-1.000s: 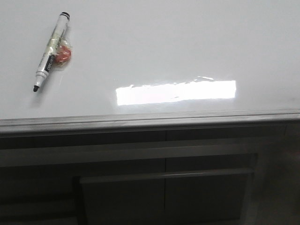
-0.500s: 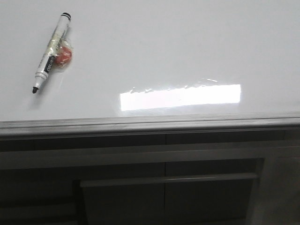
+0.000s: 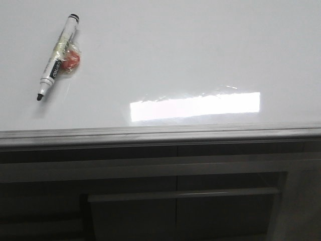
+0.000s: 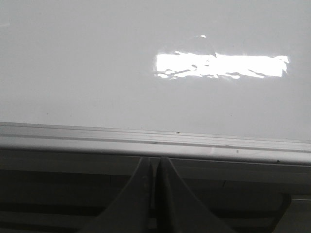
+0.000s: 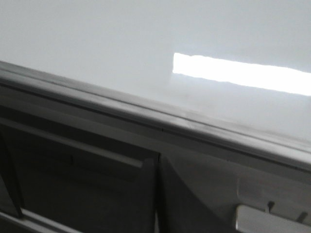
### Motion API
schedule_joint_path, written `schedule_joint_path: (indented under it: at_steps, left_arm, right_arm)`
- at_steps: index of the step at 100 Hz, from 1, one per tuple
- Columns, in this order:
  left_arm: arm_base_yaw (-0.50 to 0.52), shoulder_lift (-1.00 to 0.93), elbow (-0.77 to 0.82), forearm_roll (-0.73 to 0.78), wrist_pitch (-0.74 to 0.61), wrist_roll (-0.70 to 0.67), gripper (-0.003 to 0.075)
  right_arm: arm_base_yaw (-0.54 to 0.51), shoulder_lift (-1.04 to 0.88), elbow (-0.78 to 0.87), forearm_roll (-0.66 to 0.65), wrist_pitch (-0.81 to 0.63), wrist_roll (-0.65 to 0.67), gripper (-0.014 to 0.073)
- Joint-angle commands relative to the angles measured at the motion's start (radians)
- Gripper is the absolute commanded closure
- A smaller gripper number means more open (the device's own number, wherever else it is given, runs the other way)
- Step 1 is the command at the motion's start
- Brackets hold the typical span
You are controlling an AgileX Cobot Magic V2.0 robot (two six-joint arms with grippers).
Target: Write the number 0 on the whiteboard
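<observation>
Next, I close my left gripper on the black label (image 3: 54, 70) of the white marker, between the marker's orange-red lump and its bare black tip.
The whiteboard (image 3: 200, 50) is a glossy white board with a grey metal edge strip (image 3: 160, 133) along its near side. No drawn number 0 shows on it in any view. A white marker (image 3: 57, 57) with a bare black tip and an orange-red lump taped to it lies on the board at the far left. Neither gripper shows in the front view. My left gripper (image 4: 155, 160) is shut and empty, its tips just short of the board's edge strip (image 4: 155, 141). My right gripper (image 5: 158, 158) is shut and empty, also below the edge strip (image 5: 146, 114).
A bright rectangular light reflection (image 3: 195, 105) lies on the board near its front edge. An open metal frame (image 3: 175, 211) with a horizontal bar (image 3: 180, 193) stands over dark floor in the space below the board. A pale bracket (image 5: 272, 218) sits by the right gripper.
The whole scene has drifted slightly right and down in the front view. The marker keeps its place on the board. No gripper has come into that view.
</observation>
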Motion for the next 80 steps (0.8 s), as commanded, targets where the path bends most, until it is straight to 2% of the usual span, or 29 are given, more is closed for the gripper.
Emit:
schedule_joint_path:
  at_steps: [1, 8, 14, 22, 31, 40, 46, 55, 68, 75, 80]
  left_arm:
    - [0.002, -0.029, 0.033, 0.001, -0.067, 0.000, 0.0740]
    - [0.002, -0.029, 0.033, -0.058, -0.097, -0.010, 0.0740]
    - [0.002, -0.029, 0.031, -0.291, -0.129, -0.034, 0.0740]
    - [0.002, -0.029, 0.031, -0.532, -0.136, -0.034, 0.0740]
    - [0.002, -0.029, 0.031, -0.710, -0.142, -0.034, 0.0740]
    - [0.002, -0.029, 0.031, -0.853, -0.147, -0.034, 0.0740]
    - [0.002, -0.029, 0.028, -0.896, -0.168, -0.027, 0.0740]
    - [-0.005, -0.029, -0.008, -0.896, -0.157, 0.075, 0.0740]
    - [-0.019, -0.011, -0.151, -0.896, -0.084, 0.337, 0.0740]
    - [-0.020, 0.038, -0.242, -0.889, -0.024, 0.495, 0.0739]
    - [-0.020, 0.093, -0.311, -0.860, 0.055, 0.621, 0.0728]
  right_arm:
    - [-0.007, -0.020, 0.013, 0.008, -0.184, -0.007, 0.0662]
    - [-0.007, -0.020, 0.013, 0.126, -0.287, -0.007, 0.0662]
    - [-0.007, -0.020, 0.013, 0.229, -0.370, -0.007, 0.0662]
    - [-0.007, -0.020, 0.013, 0.275, -0.375, -0.007, 0.0662]
    - [-0.007, -0.020, 0.013, 0.327, -0.391, -0.007, 0.0662]
    - [-0.007, -0.020, 0.011, 0.486, -0.461, -0.007, 0.0662]
    - [-0.007, -0.020, 0.006, 0.576, -0.512, -0.007, 0.0662]
    - [-0.007, -0.020, -0.047, 0.586, -0.466, -0.007, 0.0662]
    - [-0.007, -0.004, -0.184, 0.535, -0.233, -0.007, 0.0645]
    - [-0.007, 0.021, -0.265, 0.472, -0.119, -0.007, 0.0587]
    - [-0.007, 0.046, -0.316, 0.434, -0.060, -0.007, 0.0506]
